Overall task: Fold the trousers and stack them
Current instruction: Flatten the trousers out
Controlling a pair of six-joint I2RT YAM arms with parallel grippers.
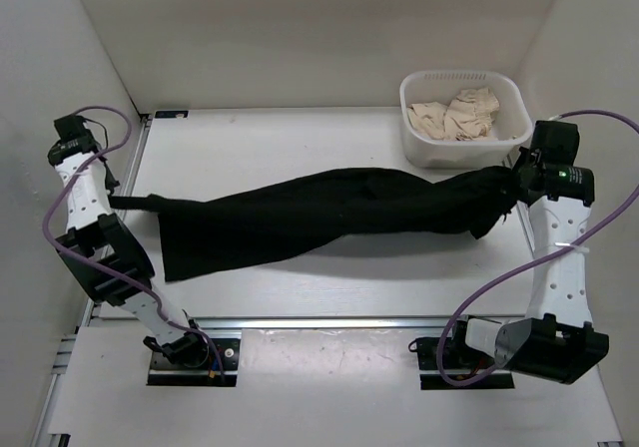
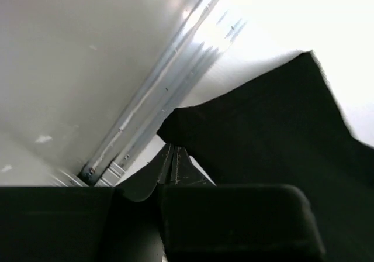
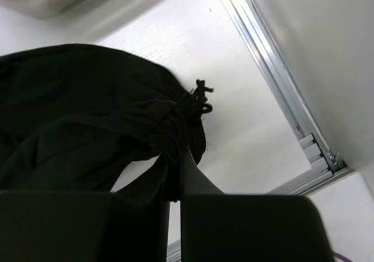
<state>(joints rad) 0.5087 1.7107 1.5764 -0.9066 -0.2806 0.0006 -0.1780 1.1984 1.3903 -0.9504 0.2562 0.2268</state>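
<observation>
I will use my right gripper to lay the waistband end of the black trousers down on the white table before the basket [image 1: 495, 247] [image 3: 205, 100].
The black trousers [image 1: 319, 218] are stretched across the table from left to right, twisted along the middle and sagging onto the table. My left gripper [image 1: 128, 203] is shut on the left end of the trousers [image 2: 280, 133]; in the left wrist view the gripper [image 2: 173, 154] pinches a corner of the cloth. My right gripper [image 1: 511, 190] is shut on the bunched waistband end, held off the table. In the right wrist view the gripper [image 3: 175, 157] clamps gathered fabric [image 3: 87, 121] with a drawstring knot [image 3: 201, 88] sticking out.
A white plastic basket [image 1: 424, 143] with beige cloth [image 1: 461, 113] stands at the back right, just behind my right gripper. Aluminium rails [image 1: 300, 322] run along the table's near edge and sides. White walls enclose the table on left, right and back.
</observation>
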